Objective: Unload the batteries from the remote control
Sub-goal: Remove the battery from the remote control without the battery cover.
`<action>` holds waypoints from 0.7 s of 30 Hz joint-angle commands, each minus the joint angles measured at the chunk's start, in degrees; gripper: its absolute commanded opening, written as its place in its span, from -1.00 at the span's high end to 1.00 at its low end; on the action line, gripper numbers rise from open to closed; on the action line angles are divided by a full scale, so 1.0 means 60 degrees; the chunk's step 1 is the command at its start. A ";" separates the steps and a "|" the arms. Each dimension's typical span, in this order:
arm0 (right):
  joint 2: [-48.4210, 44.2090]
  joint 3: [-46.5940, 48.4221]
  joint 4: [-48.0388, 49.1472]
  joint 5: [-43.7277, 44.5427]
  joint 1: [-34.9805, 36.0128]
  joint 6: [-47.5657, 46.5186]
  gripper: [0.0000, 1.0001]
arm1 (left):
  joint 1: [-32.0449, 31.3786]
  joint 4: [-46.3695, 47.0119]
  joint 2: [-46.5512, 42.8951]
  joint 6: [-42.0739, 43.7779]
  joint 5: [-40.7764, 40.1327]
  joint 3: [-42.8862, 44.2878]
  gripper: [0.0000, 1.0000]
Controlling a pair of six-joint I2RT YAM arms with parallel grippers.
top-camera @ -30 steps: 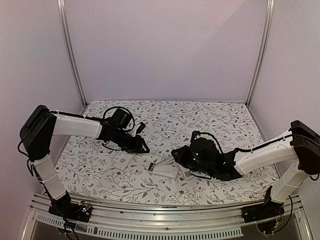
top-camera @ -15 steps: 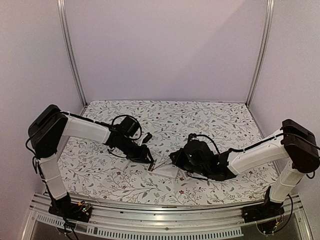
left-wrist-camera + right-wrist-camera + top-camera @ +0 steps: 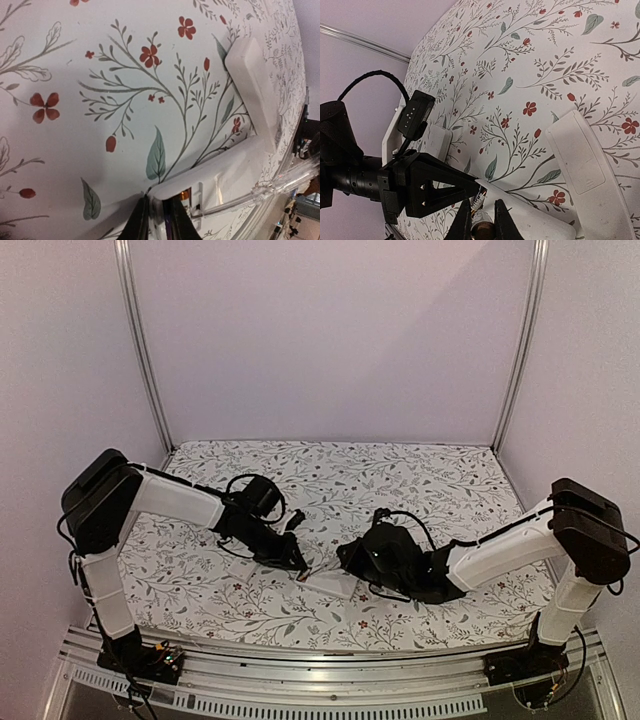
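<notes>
My left gripper's finger is crowding the battery in the remote control's bay, so I need to open that gripper, back it off and take the remote control's long side (image 3: 201, 170).
The white remote control (image 3: 335, 583) lies on the flowered cloth with its battery bay open at its left end. Inside the bay a red-orange battery (image 3: 185, 194) shows as a small glint. My left gripper (image 3: 157, 222) is at that end, its fingers pinched narrowly on the remote's pale end edge (image 3: 162, 197). My right gripper (image 3: 481, 222) faces it across the remote (image 3: 535, 217), shut on a slim pen-like tool (image 3: 482, 229). The tool (image 3: 270, 187) points into the bay. The two grippers (image 3: 298, 565) (image 3: 352, 562) nearly touch.
A second white device, its cover (image 3: 252, 90) (image 3: 577, 155) shut, lies flat just beyond the remote. Another small white piece (image 3: 437, 142) lies behind my left gripper (image 3: 435, 192). The cloth ends at the metal rail (image 3: 330, 695) near the arm bases.
My left arm swung right and down to the remote's end, and its fingers closed there. The right gripper shifted slightly left, still shut.
</notes>
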 commanded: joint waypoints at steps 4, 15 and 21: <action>0.0170 -0.0383 0.0740 0.0982 0.0062 -0.0138 1.00 | -0.0130 -0.0213 0.0186 0.0045 -0.0116 -0.0089 0.75; 0.0208 -0.0440 0.1476 0.1466 0.0056 -0.0569 1.00 | 0.0529 -0.0012 -0.0863 -0.0058 -0.0965 -0.0327 0.59; 0.0548 -0.0128 0.1778 0.0802 0.0048 -0.0969 1.00 | 0.0969 0.0062 -0.1282 -0.0049 -0.1054 -0.0367 0.52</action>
